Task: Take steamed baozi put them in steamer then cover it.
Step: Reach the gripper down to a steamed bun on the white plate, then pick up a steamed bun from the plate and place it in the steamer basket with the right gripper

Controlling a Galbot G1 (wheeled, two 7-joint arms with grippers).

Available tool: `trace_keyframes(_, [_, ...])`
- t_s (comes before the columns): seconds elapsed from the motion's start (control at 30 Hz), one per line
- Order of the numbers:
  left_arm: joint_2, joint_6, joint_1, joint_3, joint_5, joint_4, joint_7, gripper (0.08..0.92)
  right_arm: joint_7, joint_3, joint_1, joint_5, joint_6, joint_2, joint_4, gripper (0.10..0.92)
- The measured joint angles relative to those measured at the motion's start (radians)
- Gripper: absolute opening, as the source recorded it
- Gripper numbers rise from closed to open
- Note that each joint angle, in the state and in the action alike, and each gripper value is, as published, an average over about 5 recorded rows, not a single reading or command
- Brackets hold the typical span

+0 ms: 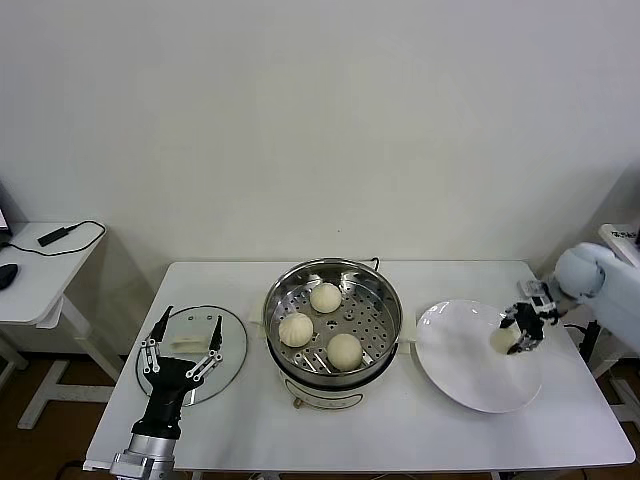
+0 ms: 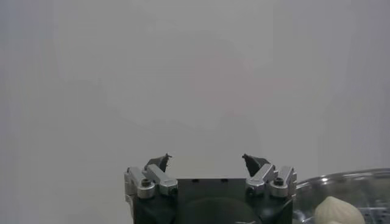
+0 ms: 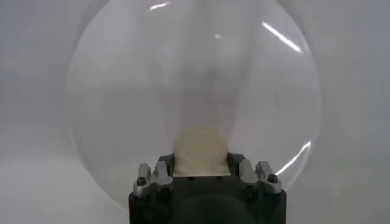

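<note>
The robot's right gripper will release the fourth baozi on the steamer tray's bare spot (image 1: 368, 318) nearest the white plate.
The steel steamer (image 1: 385, 310) stands at the table's middle with three pale baozi on its perforated tray: one at the back (image 1: 325, 297), one at the left (image 1: 296, 330), one at the front (image 1: 344, 351). My right gripper (image 1: 516, 338) is over the white plate (image 1: 455, 370) on the right, shut on the fourth baozi (image 1: 503, 340), which also shows between the jaws in the right wrist view (image 3: 200, 149). My left gripper (image 1: 183, 345) is open and empty, level over the glass lid (image 1: 230, 345) left of the steamer, pointing at the wall. The left wrist view shows one baozi (image 2: 338, 213) and the steamer rim (image 2: 341, 176).
The plate's rim nearly touches the steamer's right handle. A side table (image 1: 40, 265) with a cable and a mouse stands at the far left. A white wall is behind the table.
</note>
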Motion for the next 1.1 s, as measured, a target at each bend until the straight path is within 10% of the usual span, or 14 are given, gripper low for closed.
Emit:
trace_keyframes(0.6, [0.001,0.006,-0.014,0.013,0.003,0.002,0.000,0.823,0.000,-0.371,0.509,0.391,-0.148,0.246,0.261,0.611])
trace_keyframes(1.1, [0.005,0.005,-0.012,0.011,0.003,0.000,0.001,0.823,0.064,-0.465,0.496,0.424,-0.211,0.409,0.299,0.611])
